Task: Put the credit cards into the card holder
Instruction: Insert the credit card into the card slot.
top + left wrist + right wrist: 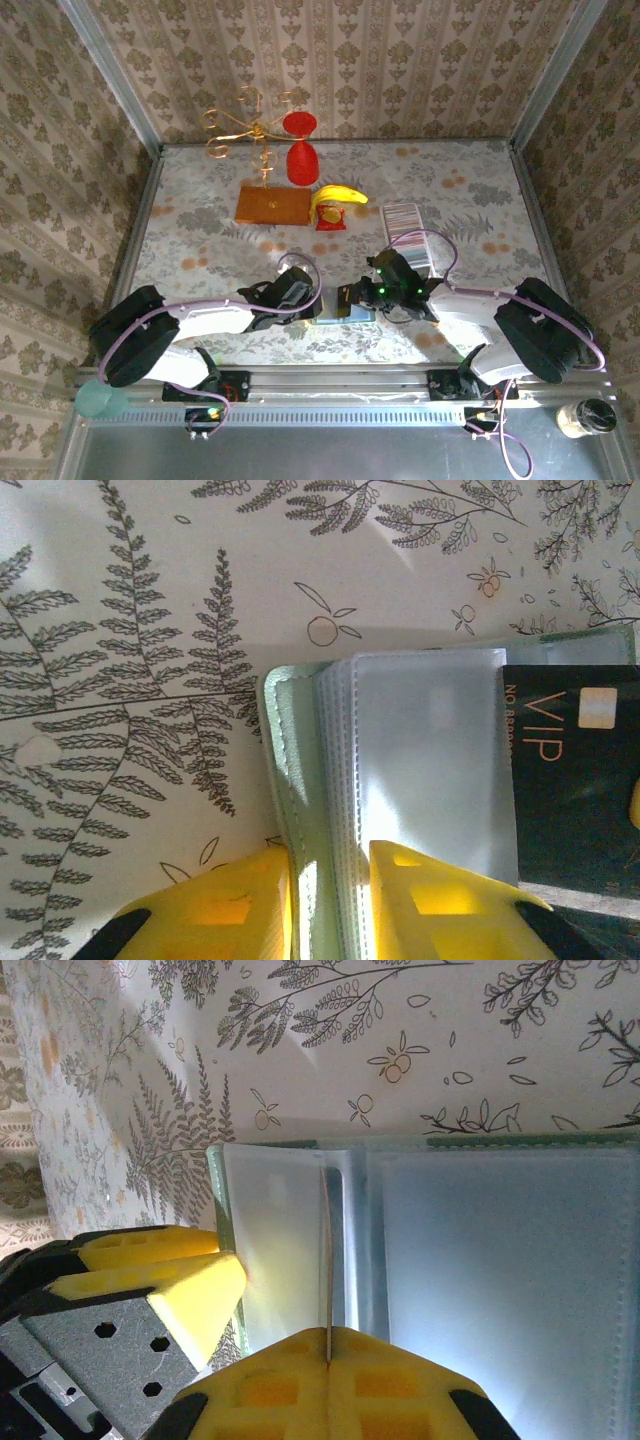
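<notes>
The black VIP credit card sits only at the sleeve's opening; my right gripper should grip it near its outer edge [630, 725] and push it deeper.
The card holder [345, 312] lies open on the table near the front edge, its clear sleeves [430, 750] facing up. My left gripper [330, 855] is shut on the card holder's pale green left cover and sleeve edges. My right gripper [328, 1338] is shut on a black VIP credit card [570, 800], which the right wrist view shows edge-on as a thin line [327, 1250] over the holder's sleeves [500, 1280]. More credit cards [402, 215] stand as a striped row in the clear tray [418, 250] at the right. The two grippers [312, 300] [368, 293] meet over the holder.
Behind the holder stand a banana [337, 195], a red snack packet [330, 219], a wooden board [272, 205], a red glass [301, 160] and a copper wire stand [245, 125]. The left gripper's yellow fingers [150, 1270] sit close to the held card.
</notes>
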`<state>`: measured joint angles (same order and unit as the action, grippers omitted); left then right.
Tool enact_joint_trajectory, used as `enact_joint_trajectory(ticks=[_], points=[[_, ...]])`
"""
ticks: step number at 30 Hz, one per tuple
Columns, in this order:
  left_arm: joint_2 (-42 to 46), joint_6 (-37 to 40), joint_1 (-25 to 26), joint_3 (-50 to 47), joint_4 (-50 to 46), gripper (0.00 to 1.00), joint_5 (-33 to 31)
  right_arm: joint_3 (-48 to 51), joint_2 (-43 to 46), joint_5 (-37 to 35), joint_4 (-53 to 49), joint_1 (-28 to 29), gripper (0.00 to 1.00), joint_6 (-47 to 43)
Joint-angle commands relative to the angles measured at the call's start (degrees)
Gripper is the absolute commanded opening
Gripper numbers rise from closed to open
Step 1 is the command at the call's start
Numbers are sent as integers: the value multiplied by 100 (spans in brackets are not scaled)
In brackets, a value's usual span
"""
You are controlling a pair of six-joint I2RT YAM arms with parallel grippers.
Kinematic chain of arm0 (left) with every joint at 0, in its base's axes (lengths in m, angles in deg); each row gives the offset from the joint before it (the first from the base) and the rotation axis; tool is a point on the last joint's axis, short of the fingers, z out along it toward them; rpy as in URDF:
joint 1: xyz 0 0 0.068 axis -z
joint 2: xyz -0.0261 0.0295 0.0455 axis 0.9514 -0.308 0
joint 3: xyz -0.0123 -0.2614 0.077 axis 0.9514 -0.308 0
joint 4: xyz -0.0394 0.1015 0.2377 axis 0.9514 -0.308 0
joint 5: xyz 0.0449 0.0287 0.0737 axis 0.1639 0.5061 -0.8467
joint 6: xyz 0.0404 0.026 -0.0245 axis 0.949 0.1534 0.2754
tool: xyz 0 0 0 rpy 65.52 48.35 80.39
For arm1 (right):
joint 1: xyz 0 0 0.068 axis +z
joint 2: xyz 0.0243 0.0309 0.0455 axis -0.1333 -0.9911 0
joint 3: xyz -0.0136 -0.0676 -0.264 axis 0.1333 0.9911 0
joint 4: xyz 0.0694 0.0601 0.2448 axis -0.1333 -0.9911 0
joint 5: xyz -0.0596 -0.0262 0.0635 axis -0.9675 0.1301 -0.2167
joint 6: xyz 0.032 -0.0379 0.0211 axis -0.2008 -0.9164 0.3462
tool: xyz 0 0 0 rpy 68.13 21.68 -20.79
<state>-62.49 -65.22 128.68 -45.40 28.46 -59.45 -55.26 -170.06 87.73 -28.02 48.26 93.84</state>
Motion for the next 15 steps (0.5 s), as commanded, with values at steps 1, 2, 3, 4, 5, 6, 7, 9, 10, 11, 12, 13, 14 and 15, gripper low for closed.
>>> enact_joint_trajectory(ticks=[1, 2, 3, 4, 5, 6, 7, 9, 10, 11, 12, 13, 14, 15], points=[[-102, -105, 83, -208, -436, 25, 45, 24, 53, 35, -144, 62, 0, 79], [-105, -96, 85, -202, -438, 25, 45, 11, 41, 31, -140, 59, 0, 88], [-107, -96, 93, -204, -436, 25, 45, 15, 19, 40, -125, 66, 0, 89], [-107, -89, 90, -204, -444, 25, 36, 7, -12, 50, -122, 71, 0, 81], [-105, -87, 90, -204, -445, 25, 28, -3, -41, 76, -117, 68, 0, 67], [-102, -87, 82, -204, -453, 25, 27, -23, -81, 96, -125, 69, 0, 49], [-98, -79, 94, -204, -454, 25, 27, -35, -111, 101, -132, 67, 0, 45], [-98, -78, 86, -204, -454, 25, 29, -75, -187, 135, -145, 68, 3, 14], [-96, -78, 91, -204, -454, 25, 27, -97, -214, 151, -156, 69, 5, -11], [-91, -78, 92, -212, -454, 25, 27, -124, -256, 162, -189, 71, 7, -37], [-89, -79, 91, -220, -455, 25, 27, -167, -292, 174, -211, 77, 9, -63], [-76, -78, 87, -221, -458, 25, 27, -199, -323, 172, -231, 82, 10, -92], [-71, -74, 90, -226, -463, 25, 18, -242, -357, 173, -275, 95, 13, -112], [-65, -78, 94, -230, -466, 25, 18, -289, -395, 164, -356, 104, 17, -148]])
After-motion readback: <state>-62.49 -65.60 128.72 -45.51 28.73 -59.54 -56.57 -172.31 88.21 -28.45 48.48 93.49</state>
